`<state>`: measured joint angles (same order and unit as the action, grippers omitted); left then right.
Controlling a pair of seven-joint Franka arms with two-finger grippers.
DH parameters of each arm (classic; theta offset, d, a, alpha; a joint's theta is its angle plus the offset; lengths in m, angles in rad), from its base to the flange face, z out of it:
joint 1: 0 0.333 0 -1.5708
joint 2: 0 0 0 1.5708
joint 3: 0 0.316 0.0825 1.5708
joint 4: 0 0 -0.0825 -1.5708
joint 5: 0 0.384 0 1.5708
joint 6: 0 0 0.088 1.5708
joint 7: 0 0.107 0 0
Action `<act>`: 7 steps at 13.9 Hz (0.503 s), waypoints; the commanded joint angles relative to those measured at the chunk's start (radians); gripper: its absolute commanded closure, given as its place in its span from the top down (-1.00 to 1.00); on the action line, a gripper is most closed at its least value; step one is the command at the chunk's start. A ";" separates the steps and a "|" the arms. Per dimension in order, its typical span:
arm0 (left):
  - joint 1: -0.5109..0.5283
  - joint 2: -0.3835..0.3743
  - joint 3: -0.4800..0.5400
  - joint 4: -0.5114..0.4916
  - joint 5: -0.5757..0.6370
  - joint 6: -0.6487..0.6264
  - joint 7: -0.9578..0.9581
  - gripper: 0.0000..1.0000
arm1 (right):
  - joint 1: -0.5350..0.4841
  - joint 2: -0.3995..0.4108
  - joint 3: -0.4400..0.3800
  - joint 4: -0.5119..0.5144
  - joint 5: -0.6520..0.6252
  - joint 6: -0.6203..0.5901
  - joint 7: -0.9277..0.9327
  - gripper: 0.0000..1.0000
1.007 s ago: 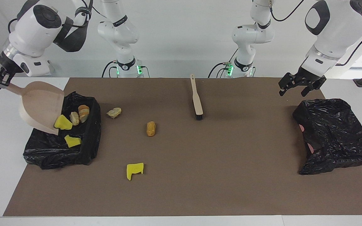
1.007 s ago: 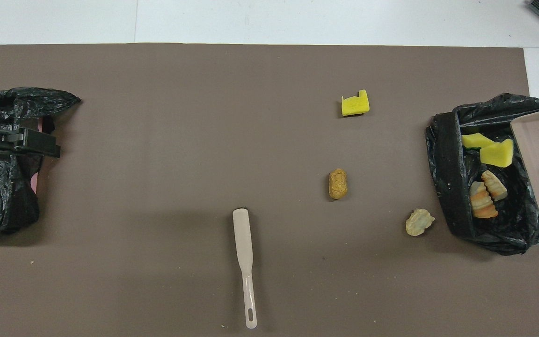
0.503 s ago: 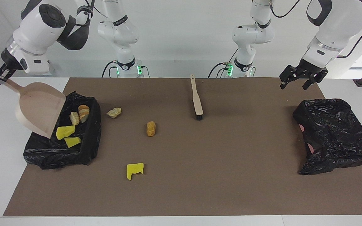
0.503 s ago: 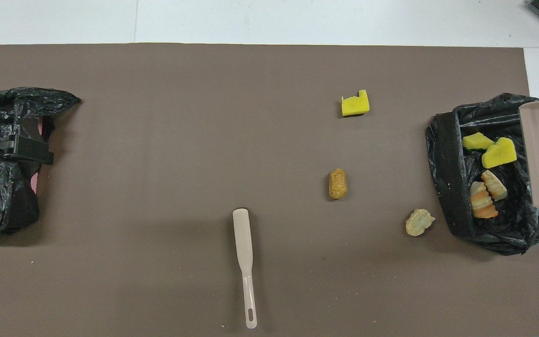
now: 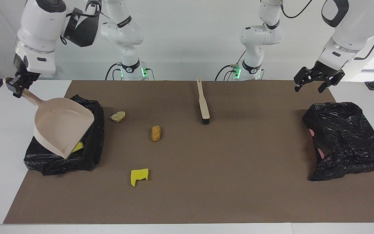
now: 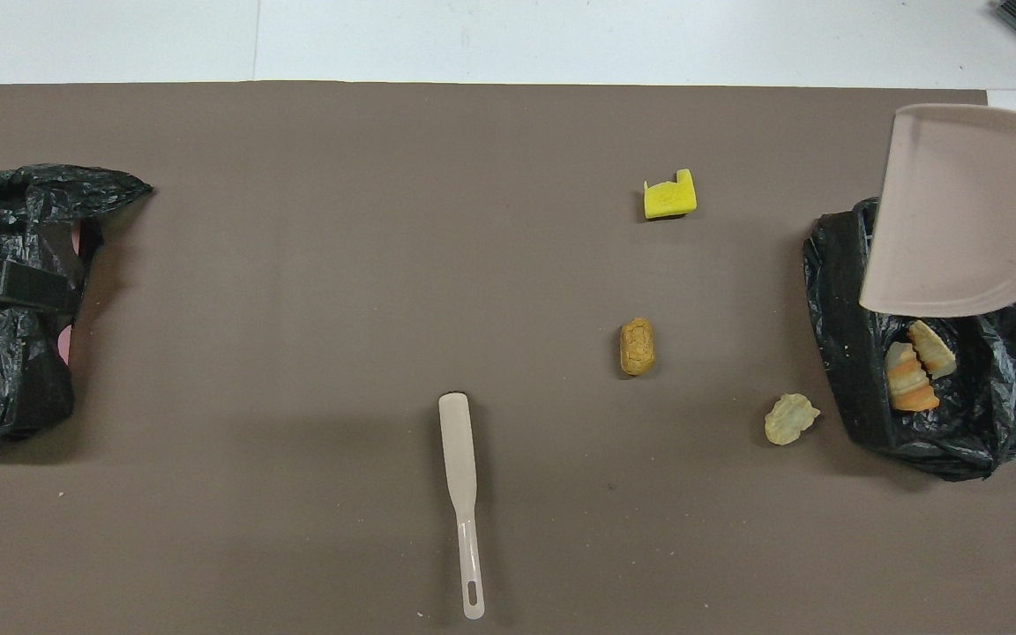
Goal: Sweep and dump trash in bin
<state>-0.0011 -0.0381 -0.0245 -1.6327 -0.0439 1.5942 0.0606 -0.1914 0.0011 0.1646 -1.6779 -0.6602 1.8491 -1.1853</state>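
Observation:
I will release the beige dustpan from my right gripper on the open mat point(image 6: 432, 217) beyond the beige brush, level with the yellow sponge chunk. The dustpan is still over the black-bagged bin.
My right gripper point(image 5: 14, 85) is shut on the handle of a beige dustpan point(image 5: 62, 130), held empty over the black-bagged bin point(image 5: 96, 136) at the right arm's end of the table. The dustpan point(image 6: 967, 212) covers part of the bin point(image 6: 839, 353) in the overhead view. Two bread lumps point(image 6: 912, 377) lie in the bin, with a sliver of yellow sponge point(image 5: 78, 147) showing under the pan. On the mat lie a yellow sponge chunk point(image 5: 139, 176), a brown bread lump point(image 5: 155, 133) and a pale lump point(image 5: 118, 116). My left gripper point(image 5: 317, 84) is open and empty, up over the mat.
A beige brush point(image 5: 203, 103) lies on the mat near the robots, mid-table; it also shows in the overhead view point(image 6: 459, 476). A second black-bagged bin point(image 5: 346, 136) stands at the left arm's end, under the left gripper point(image 6: 10, 285) in the overhead view.
The dustpan has swung from steeply tipped to nearly level over the bin. The yellow sponges that slid from it now lie in the bin. The left gripper rose a little.

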 commanded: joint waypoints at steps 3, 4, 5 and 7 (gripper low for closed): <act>0.010 -0.006 -0.008 0.002 0.019 -0.022 0.010 1.00 | 0.154 0.218 0.004 0.259 0.186 -0.176 0.456 -1.00; 0.010 -0.006 -0.008 0.002 0.019 -0.019 0.010 1.00 | 0.168 0.252 0.007 0.283 0.241 -0.172 0.586 -1.00; 0.010 -0.006 -0.008 0.004 0.019 -0.017 0.008 1.00 | 0.197 0.291 0.009 0.317 0.302 -0.175 0.730 -1.00; 0.010 -0.006 -0.008 0.004 0.019 -0.014 0.008 1.00 | 0.260 0.380 0.009 0.404 0.353 -0.175 0.998 -1.00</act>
<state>-0.0011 -0.0381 -0.0248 -1.6327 -0.0438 1.5930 0.0608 0.0224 0.2716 0.1721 -1.4143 -0.3594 1.7021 -0.4031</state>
